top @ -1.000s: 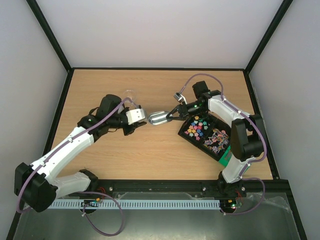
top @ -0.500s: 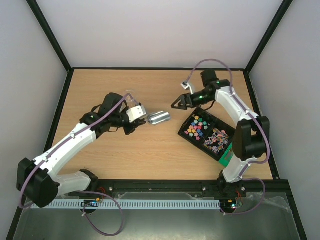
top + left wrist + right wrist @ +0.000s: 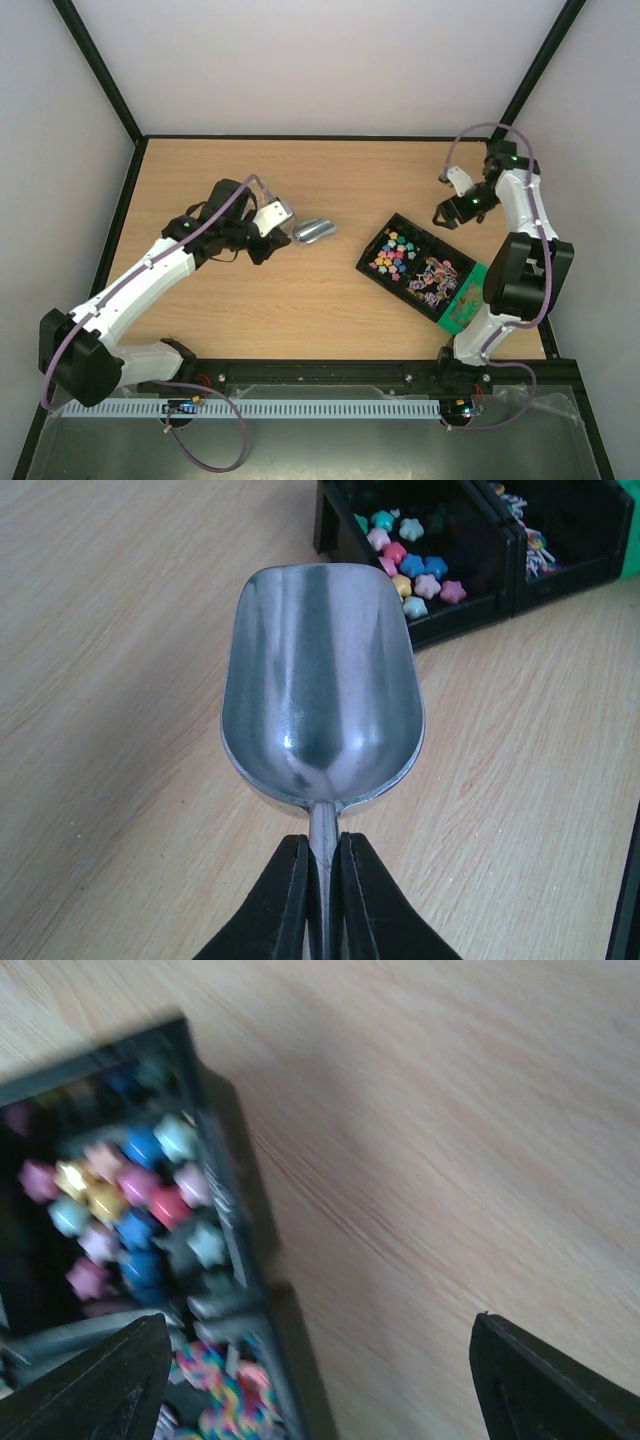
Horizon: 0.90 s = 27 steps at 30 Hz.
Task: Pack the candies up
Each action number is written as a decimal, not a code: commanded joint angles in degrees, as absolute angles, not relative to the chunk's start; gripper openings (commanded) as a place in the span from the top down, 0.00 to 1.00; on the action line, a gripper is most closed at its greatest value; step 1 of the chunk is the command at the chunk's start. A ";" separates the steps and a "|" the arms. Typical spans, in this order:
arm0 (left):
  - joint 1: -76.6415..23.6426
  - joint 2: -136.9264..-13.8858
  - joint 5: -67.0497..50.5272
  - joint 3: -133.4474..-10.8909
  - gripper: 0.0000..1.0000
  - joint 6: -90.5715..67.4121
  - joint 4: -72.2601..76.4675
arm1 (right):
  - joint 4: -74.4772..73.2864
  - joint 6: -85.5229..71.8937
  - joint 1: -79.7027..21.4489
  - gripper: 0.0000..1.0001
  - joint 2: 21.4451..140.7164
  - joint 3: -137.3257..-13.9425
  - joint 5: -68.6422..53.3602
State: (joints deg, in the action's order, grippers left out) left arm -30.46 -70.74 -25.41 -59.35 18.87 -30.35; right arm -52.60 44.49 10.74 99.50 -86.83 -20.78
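Observation:
The robot's right gripper will close on the far edge (image 3: 438, 239) (image 3: 277, 1328) of the black tray, where the compartment of the swirled sweets meets the compartment of the star candies.
The candies (image 3: 393, 252) are tiny star-shaped pieces in pink, blue, yellow and green, lying in one compartment of a black tray (image 3: 366, 266). They also show in the left wrist view as candies (image 3: 412, 568) and in the right wrist view as candies (image 3: 130, 1210). My left gripper (image 3: 323, 880) is shut on the handle of an empty metal scoop (image 3: 320, 690), whose bowl points toward the tray. From above, the scoop (image 3: 313, 231) hangs left of the tray. My right gripper (image 3: 315, 1322) is open and holds nothing, beside the tray's far right edge (image 3: 443, 215).
The tray's second compartment holds swirled multicoloured sweets (image 3: 432, 280). A green piece (image 3: 462, 305) lies against the tray's near right end. Black frame rails run along the table's sides and front.
My right gripper let go of the scoop, opened and drew back to the far right. My left gripper shut on the scoop's handle and now carries it alone.

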 commanded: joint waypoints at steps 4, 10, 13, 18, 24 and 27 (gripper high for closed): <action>-30.28 -73.21 -21.49 -65.72 0.98 13.23 -31.31 | -56.32 57.41 15.73 0.21 100.24 -79.08 -9.98; -30.31 -72.30 -20.43 -65.03 0.98 12.82 -30.60 | -52.40 57.48 15.66 0.32 98.63 -72.89 -11.06; -30.30 -71.81 -20.54 -64.00 0.98 12.48 -29.81 | -47.76 56.67 14.91 0.38 97.86 -69.02 -10.24; -30.27 -72.57 -20.85 -64.37 0.98 12.61 -31.24 | -43.70 53.91 12.14 0.52 97.87 -66.56 -10.15; -30.28 -72.76 -17.18 -64.76 0.98 12.82 -32.48 | -40.67 48.32 8.81 0.77 98.07 -66.39 -10.72; -30.27 -72.32 -15.37 -64.99 0.98 13.18 -33.22 | -41.45 43.89 7.57 0.85 99.11 -68.27 -12.81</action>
